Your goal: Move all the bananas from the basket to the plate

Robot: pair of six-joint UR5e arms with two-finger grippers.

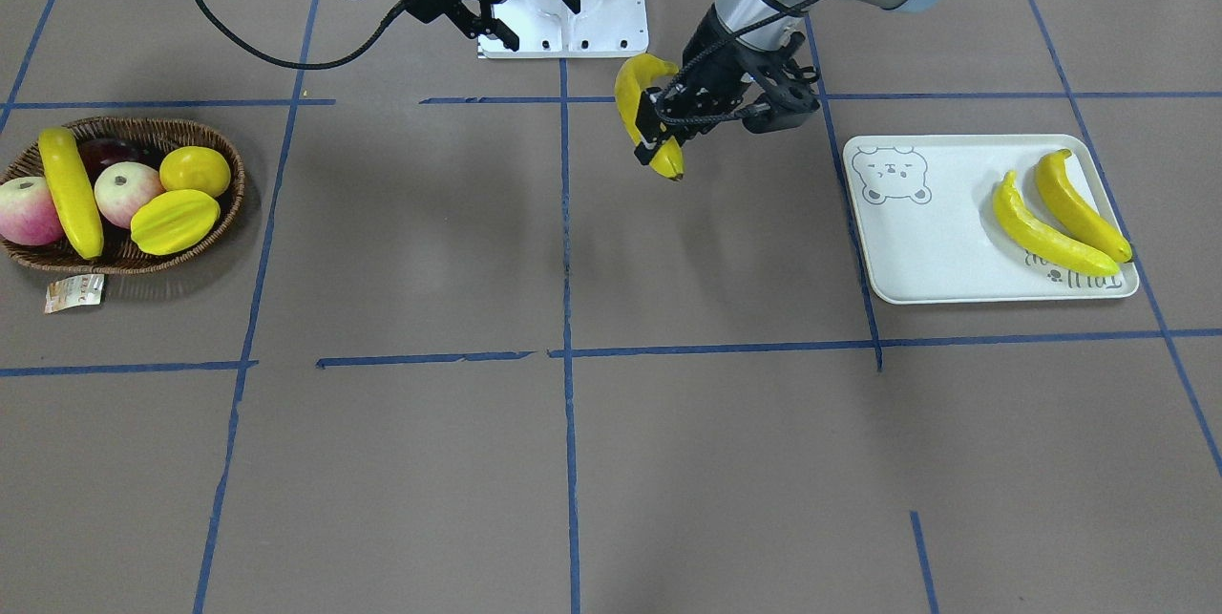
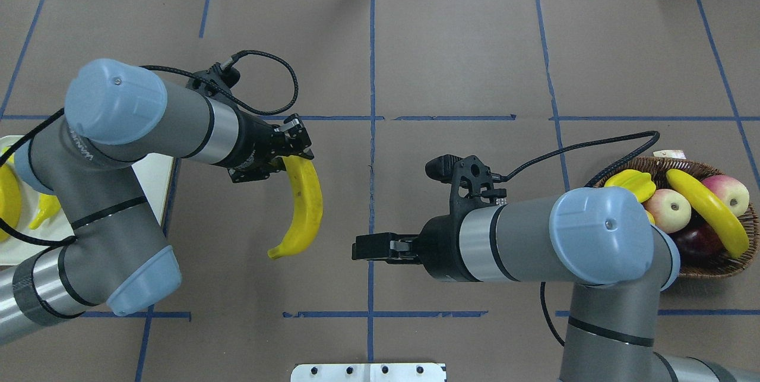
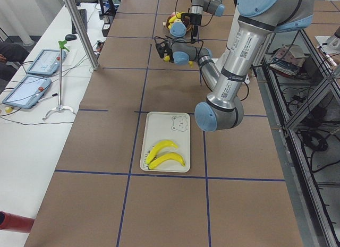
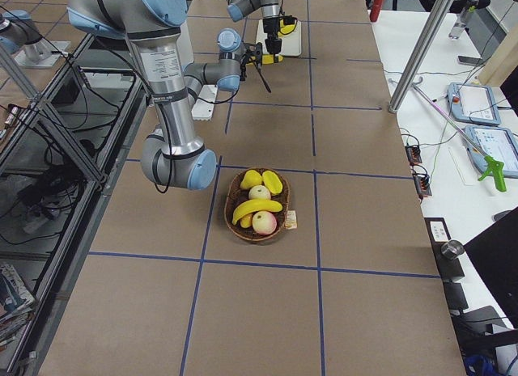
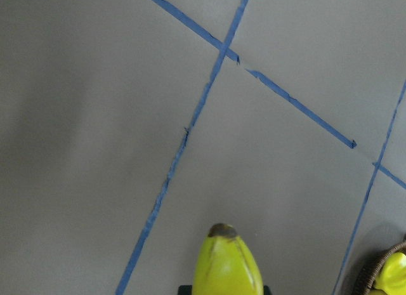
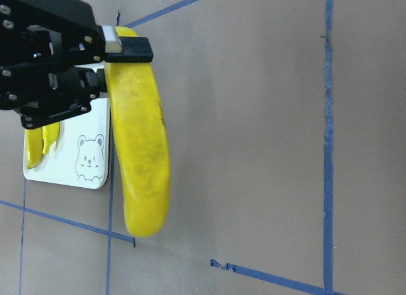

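The plate has bananas on it. I will have my left gripper let go of the banana on the plate [image 1: 1000, 240], alongside those bananas, on the side facing the bear drawing.
My left gripper [image 1: 659, 129] is shut on one end of a long yellow banana [image 1: 638, 96], held in the air between the table's middle and the plate [image 1: 916, 246]. In the overhead view the banana [image 2: 306, 204] hangs from the left gripper [image 2: 294, 149]. Two bananas [image 1: 1045, 234] [image 1: 1081, 205] lie side by side on the off-white plate's far end. One more banana [image 1: 69, 192] lies in the dark wicker basket [image 1: 232, 199]. My right gripper [image 1: 530, 12] hovers near the table's centre line, open and with nothing in it.
The basket also holds two apples [image 1: 124, 192], a starfruit [image 1: 174, 221], a round yellow fruit [image 1: 195, 170] and a dark fruit. A paper tag [image 1: 73, 292] lies beside it. The robot's white base plate [image 1: 582, 17] sits between the arms.
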